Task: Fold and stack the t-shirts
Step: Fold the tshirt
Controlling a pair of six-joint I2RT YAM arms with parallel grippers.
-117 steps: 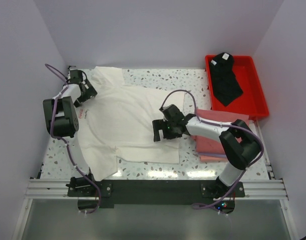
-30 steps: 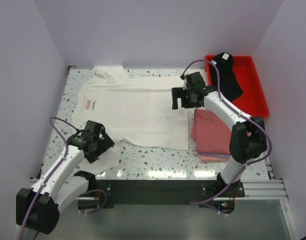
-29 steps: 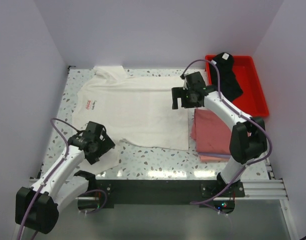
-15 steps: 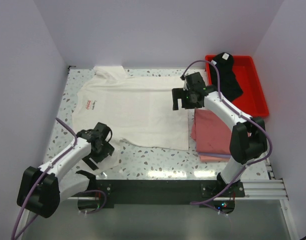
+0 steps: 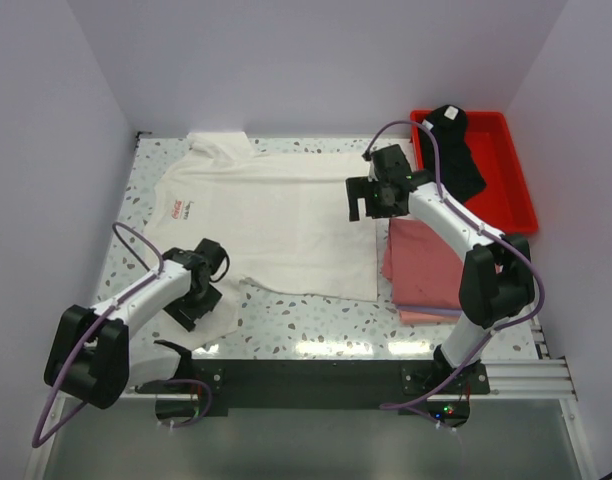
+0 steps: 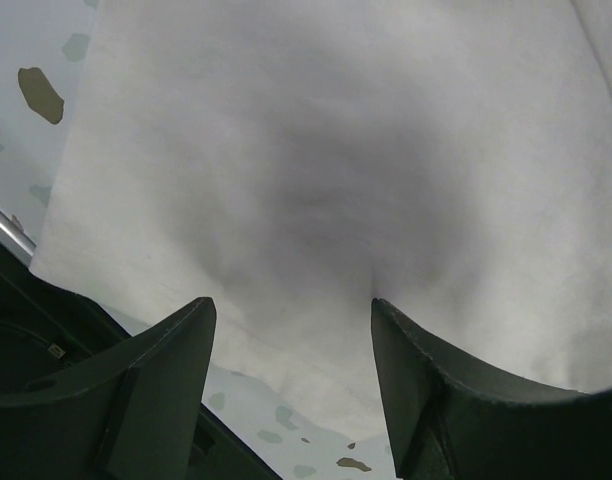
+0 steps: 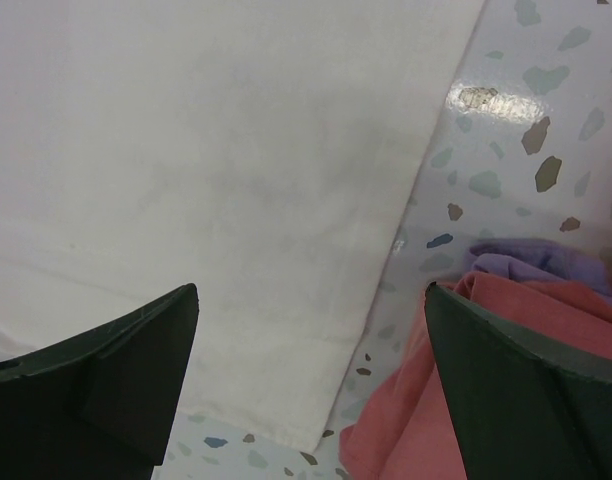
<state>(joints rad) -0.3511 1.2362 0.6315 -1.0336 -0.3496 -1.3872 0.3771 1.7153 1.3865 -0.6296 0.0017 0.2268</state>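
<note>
My right gripper is going to close on the white t-shirt's near corner [image 5: 366,297] [image 7: 284,440] beside the pink stack, because that edge is to be folded.
A white t-shirt [image 5: 271,215] lies spread flat across the table, with small red print near its left side. My left gripper [image 5: 194,305] is low over its near-left sleeve [image 5: 219,320]. In the left wrist view the jaws [image 6: 288,305] stand apart, tips just above the white cloth [image 6: 316,150], with nothing pinched. My right gripper [image 5: 371,200] hovers open over the shirt's right edge [image 7: 236,180], its fingers [image 7: 311,290] spanning white cloth and the pink folded t-shirts [image 7: 456,400]. The pink stack [image 5: 431,265] sits at the right. A black t-shirt [image 5: 453,150] lies in the tray.
The red plastic tray [image 5: 511,195] stands at the back right corner. A strip of purple cloth [image 7: 526,262] shows beside the pink stack. Speckled tabletop [image 5: 306,320] runs along the near edge, bounded by a metal rail [image 5: 306,375]. Walls close in on the left, back and right.
My left arm swung in from the back-left corner onto the shirt's near sleeve, and its jaws narrowed. The right arm has risen and swung back.
</note>
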